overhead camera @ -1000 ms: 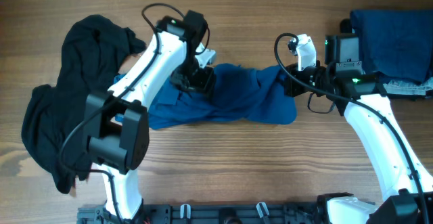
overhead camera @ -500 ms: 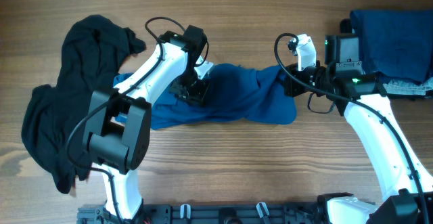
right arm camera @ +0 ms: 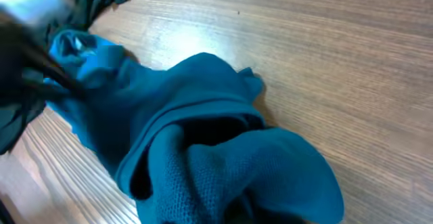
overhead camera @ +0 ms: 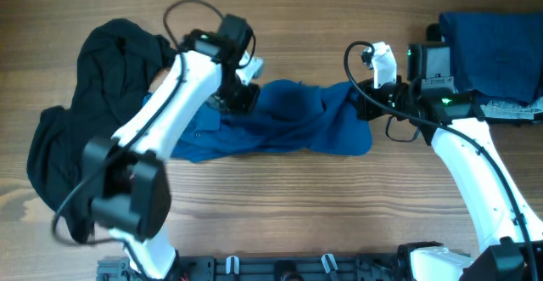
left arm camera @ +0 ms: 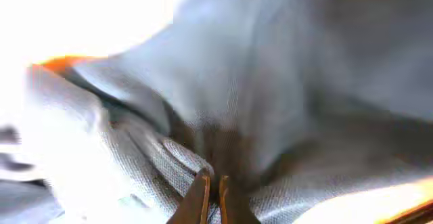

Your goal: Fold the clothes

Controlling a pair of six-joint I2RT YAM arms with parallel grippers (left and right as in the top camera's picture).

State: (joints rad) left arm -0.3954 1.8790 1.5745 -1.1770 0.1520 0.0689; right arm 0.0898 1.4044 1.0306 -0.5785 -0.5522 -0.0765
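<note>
My right gripper is to let go of the end of the blue shirt on the wooden table [overhead camera: 344,148], to the right of the part my left gripper holds.
A blue shirt [overhead camera: 297,124] lies crumpled and stretched sideways across the middle of the wooden table. My left gripper [overhead camera: 240,101] is shut on the shirt's upper left part; in the left wrist view its tips [left arm camera: 213,183] pinch the weave of the fabric [left arm camera: 284,82]. My right gripper [overhead camera: 361,107] is shut on the shirt's right end. In the right wrist view the bunched blue shirt [right arm camera: 203,136] covers the fingers, so they are hidden. A heap of black clothes [overhead camera: 85,128] lies at the left of the table.
A folded dark blue garment [overhead camera: 496,52] rests at the back right corner, behind the right arm. Bare wood [overhead camera: 297,205] runs along the front of the shirt. The black heap reaches from the back left down to the front left edge.
My left gripper has closed on the blue shirt and moved back and slightly left, lifting that part of the cloth. The right arm has stayed still.
</note>
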